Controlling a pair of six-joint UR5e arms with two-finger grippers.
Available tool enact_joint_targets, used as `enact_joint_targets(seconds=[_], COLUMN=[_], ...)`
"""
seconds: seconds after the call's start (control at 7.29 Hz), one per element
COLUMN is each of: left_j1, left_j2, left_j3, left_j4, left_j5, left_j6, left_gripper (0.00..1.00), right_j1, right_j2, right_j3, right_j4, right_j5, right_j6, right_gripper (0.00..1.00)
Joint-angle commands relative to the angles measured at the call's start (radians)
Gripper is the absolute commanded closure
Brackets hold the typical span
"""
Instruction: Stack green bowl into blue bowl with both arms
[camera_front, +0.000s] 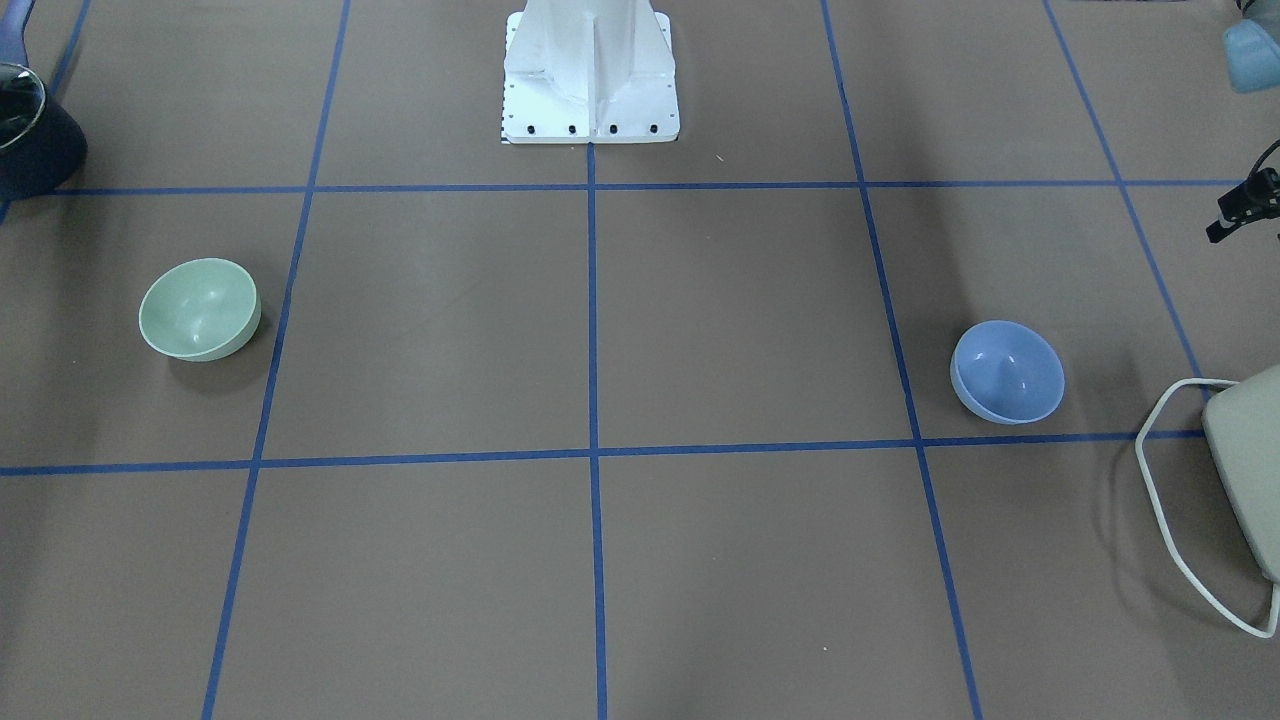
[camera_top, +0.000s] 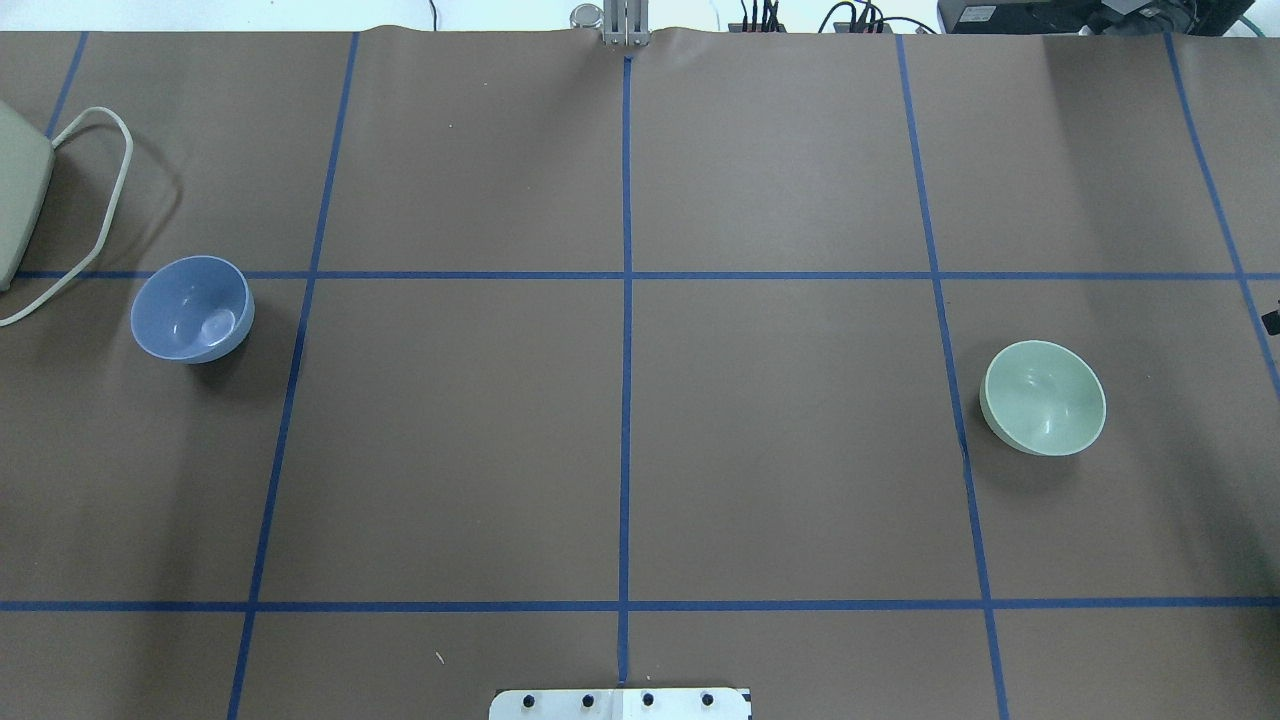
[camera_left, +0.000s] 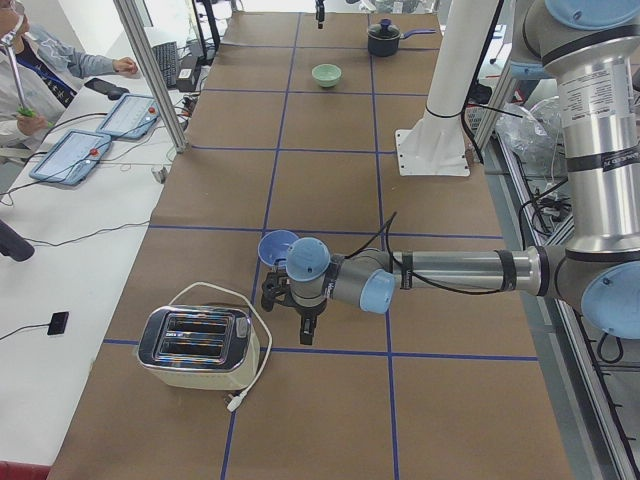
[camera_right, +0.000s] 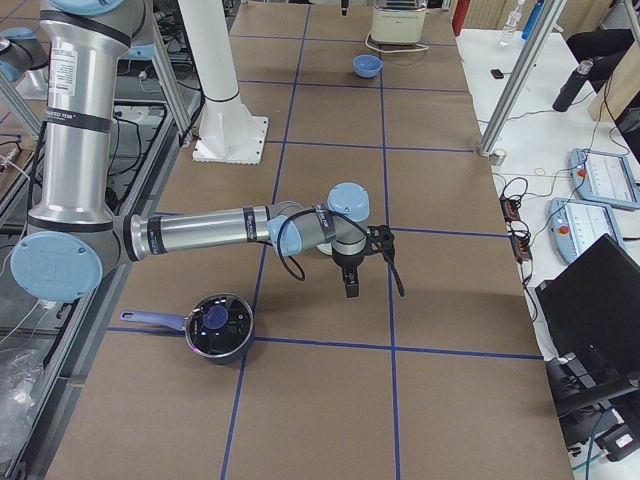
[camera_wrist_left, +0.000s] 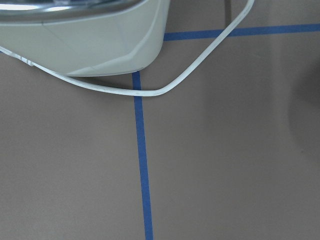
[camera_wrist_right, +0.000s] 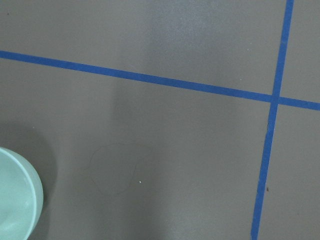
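The robot's left gripper will next move to the blue bowl and close on the blue bowl's rim (camera_front: 1054, 352), on the side toward the cream toaster.
The green bowl (camera_front: 200, 310) stands upright on the table on my right side; it also shows in the overhead view (camera_top: 1045, 397) and at the right wrist view's lower left edge (camera_wrist_right: 15, 200). The blue bowl (camera_front: 1007, 372) stands upright on my left side, also in the overhead view (camera_top: 192, 308). My left gripper (camera_left: 303, 325) hangs above the table between the blue bowl and the toaster. My right gripper (camera_right: 350, 285) hangs near the green bowl, which the arm hides in that view. I cannot tell whether either gripper is open or shut. Both bowls are empty.
A cream toaster (camera_left: 195, 345) with a white cord (camera_top: 100, 190) stands at the table's left end, close to the blue bowl. A dark pot with a glass lid (camera_right: 218, 327) sits at the right end. The white pedestal (camera_front: 590, 75) stands at the middle of the robot's side.
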Motion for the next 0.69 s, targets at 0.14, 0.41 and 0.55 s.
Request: enact_joint_targets(seconds=[0.14,0.41,0.55], left_j1=[0.000,0.002,0.038], left_j2=[-0.005,-0.034,-0.058], left_j3=[-0.005,-0.040,-0.056], left_j4=[0.000,0.000,-0.002], left_j5=[0.000,-0.002,-0.005], left_j6=[-0.011,-0.086,-0.176], left_gripper=[0.02,0.01,0.01], right_j1=[0.002,0.002,0.001], right_j2=[0.009,0.072,0.107], right_j3=[0.001,-0.042,-0.059], right_j4=[0.008,0.015,0.015], right_j5=[-0.007,-0.013,-0.043], right_j6=[-0.002,-0.002,-0.002], right_gripper=[0.00,0.00,0.00])
